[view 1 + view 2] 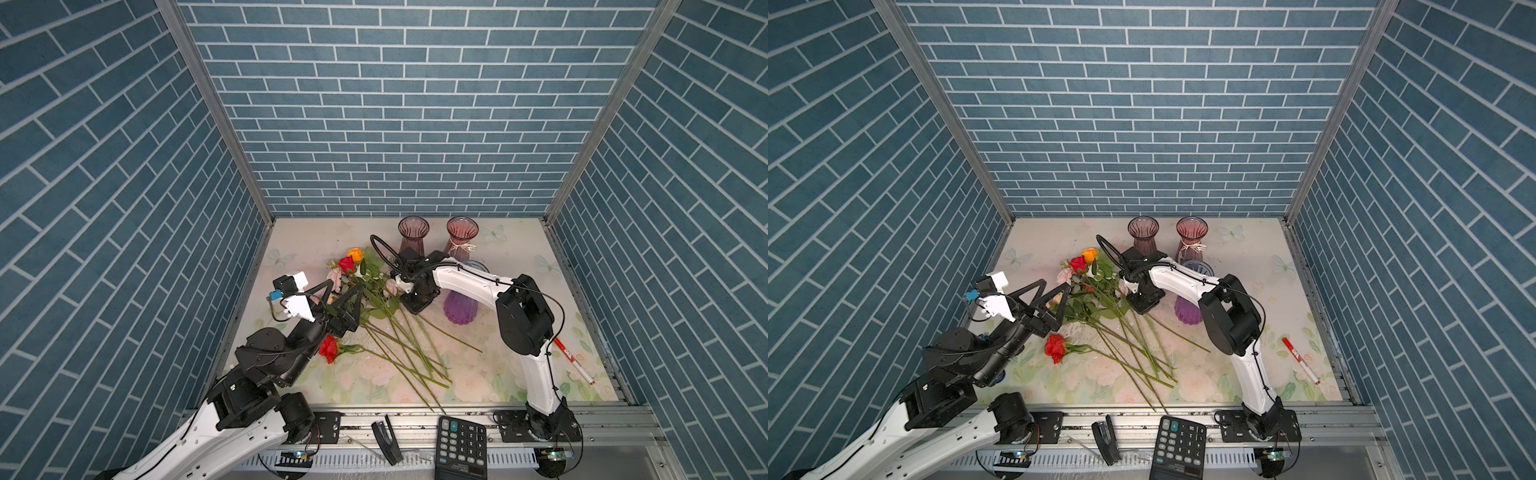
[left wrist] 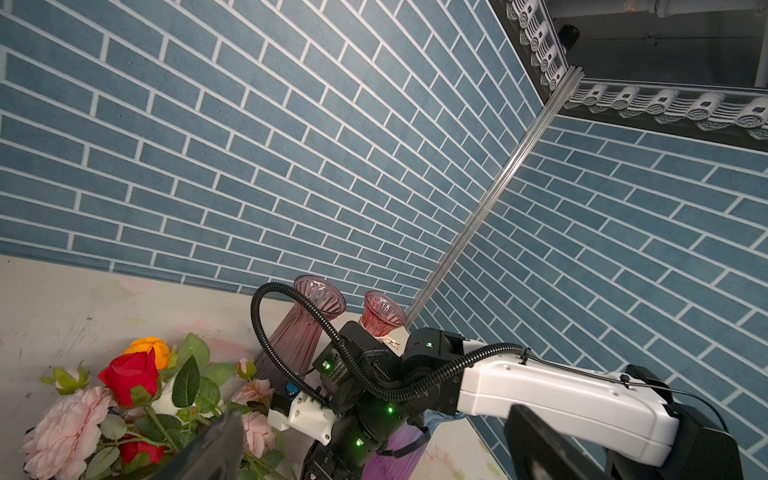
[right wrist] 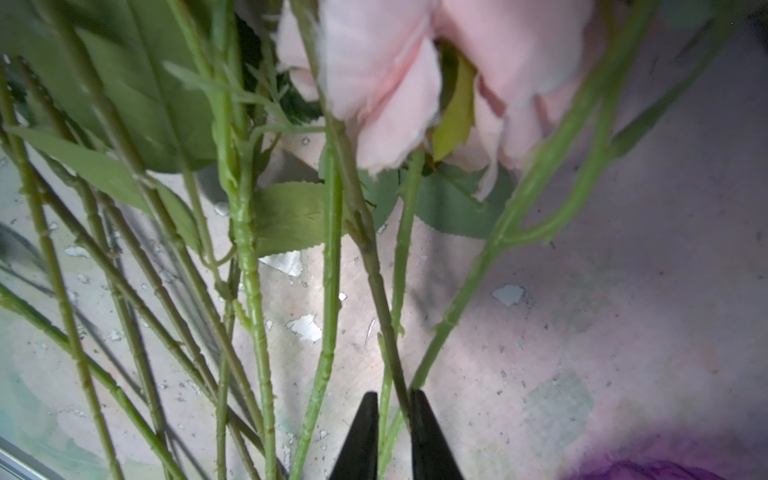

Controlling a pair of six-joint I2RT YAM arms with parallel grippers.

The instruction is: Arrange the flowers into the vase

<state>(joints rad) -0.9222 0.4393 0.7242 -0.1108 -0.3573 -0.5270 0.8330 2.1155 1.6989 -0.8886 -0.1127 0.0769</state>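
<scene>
My left gripper should next grab the white rose by its upper stem (image 1: 366,281), just under the bloom that is next to the red and orange roses.
The flowers (image 1: 374,299) lie in a loose heap mid-table, blooms toward the back and stems (image 1: 415,357) fanning forward. One red rose (image 1: 329,349) lies apart at the left. My right gripper (image 3: 394,415) is down among the stems beside a pink bloom (image 3: 386,75), its narrow black fingertips shut on two or three thin green stems. A purple vase (image 1: 459,309) stands just right of that gripper. Two pink glass vases (image 1: 412,235) (image 1: 462,235) stand at the back. My left gripper (image 1: 345,286) hovers wide open over the heap's left side and holds nothing.
A red-and-white marker (image 1: 575,359) lies at the right of the flowered mat. A calculator (image 1: 461,446) and a black stapler (image 1: 386,442) rest on the front rail. Blue brick walls close in the back and both sides.
</scene>
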